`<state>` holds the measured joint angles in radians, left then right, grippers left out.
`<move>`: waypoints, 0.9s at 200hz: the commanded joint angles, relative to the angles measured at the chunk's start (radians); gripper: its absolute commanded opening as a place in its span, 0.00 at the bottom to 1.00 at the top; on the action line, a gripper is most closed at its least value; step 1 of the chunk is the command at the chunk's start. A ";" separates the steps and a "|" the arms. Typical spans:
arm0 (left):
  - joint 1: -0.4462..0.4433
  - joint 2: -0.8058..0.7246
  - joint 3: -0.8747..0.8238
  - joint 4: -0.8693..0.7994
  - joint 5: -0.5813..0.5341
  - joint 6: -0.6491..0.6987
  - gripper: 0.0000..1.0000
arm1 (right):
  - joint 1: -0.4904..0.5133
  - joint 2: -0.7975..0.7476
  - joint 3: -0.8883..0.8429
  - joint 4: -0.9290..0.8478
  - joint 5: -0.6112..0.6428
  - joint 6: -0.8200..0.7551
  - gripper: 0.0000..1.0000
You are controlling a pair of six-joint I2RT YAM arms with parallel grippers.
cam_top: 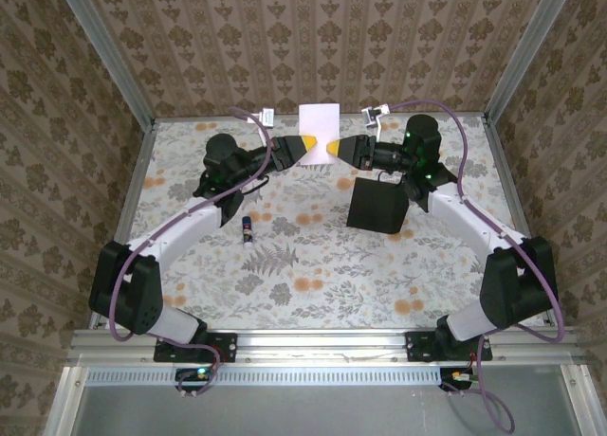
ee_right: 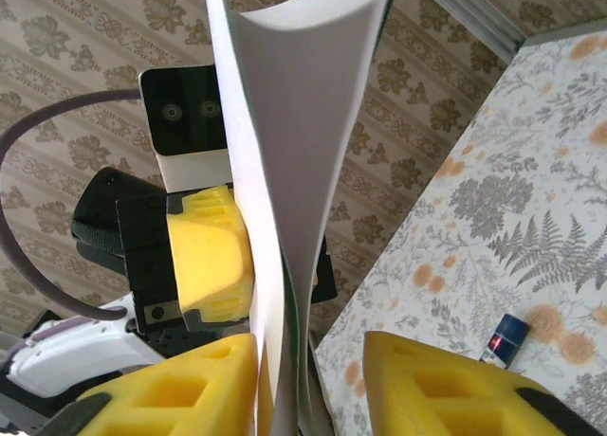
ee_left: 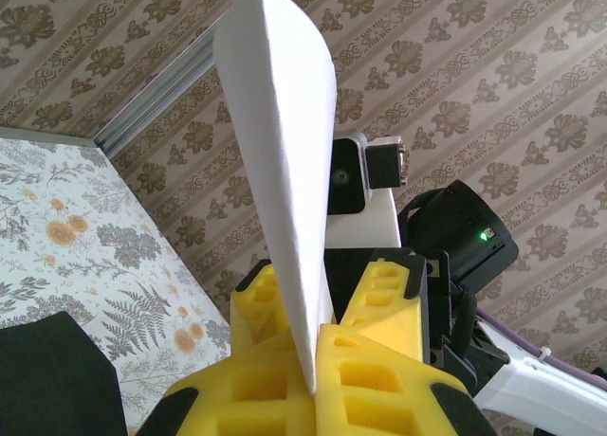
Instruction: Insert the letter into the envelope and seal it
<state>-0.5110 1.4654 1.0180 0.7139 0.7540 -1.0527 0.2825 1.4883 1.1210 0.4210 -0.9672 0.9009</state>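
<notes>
My right gripper will hold the loose edges of the letter while my left gripper pinches higher up the fold [ee_left: 285, 185], because the letter's fold bulges round above my left gripper's low pinch.
The letter [cam_top: 319, 121] is a white sheet held upright above the back of the table, between my two grippers. My left gripper [cam_top: 309, 150] is shut on its lower edge; in the left wrist view the sheet [ee_left: 285, 142] rises curved from the clamped yellow fingers [ee_left: 375, 379]. My right gripper [cam_top: 334, 151] is open: the folded letter [ee_right: 294, 171], with a thin green edge showing, rests against one finger [ee_right: 180, 389], while the other finger [ee_right: 446, 384] stands apart. A black box stands on the table under the right arm.
A small white-and-blue glue stick [cam_top: 248, 229] lies on the floral table left of centre, also in the right wrist view [ee_right: 503, 339]. Patterned walls and metal frame posts [cam_top: 104, 47] enclose the table on three sides. A corner of the black box [ee_left: 52, 379] shows at the lower left of the left wrist view.
</notes>
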 commanded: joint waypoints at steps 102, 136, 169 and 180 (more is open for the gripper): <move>0.035 0.000 -0.022 0.052 0.037 -0.009 0.26 | 0.005 -0.015 0.015 -0.006 -0.043 -0.026 0.00; 0.084 -0.022 -0.003 -0.010 0.072 0.027 0.34 | 0.005 -0.027 0.016 -0.075 -0.049 -0.075 0.00; 0.104 -0.020 0.022 -0.051 0.093 0.053 0.35 | 0.008 -0.027 0.009 -0.078 -0.077 -0.070 0.00; 0.103 -0.011 0.025 -0.051 0.099 0.054 0.35 | 0.010 -0.026 0.007 -0.076 -0.085 -0.069 0.00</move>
<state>-0.4095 1.4708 1.0035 0.6750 0.8093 -1.0355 0.2832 1.4933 1.1210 0.3565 -1.0050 0.8581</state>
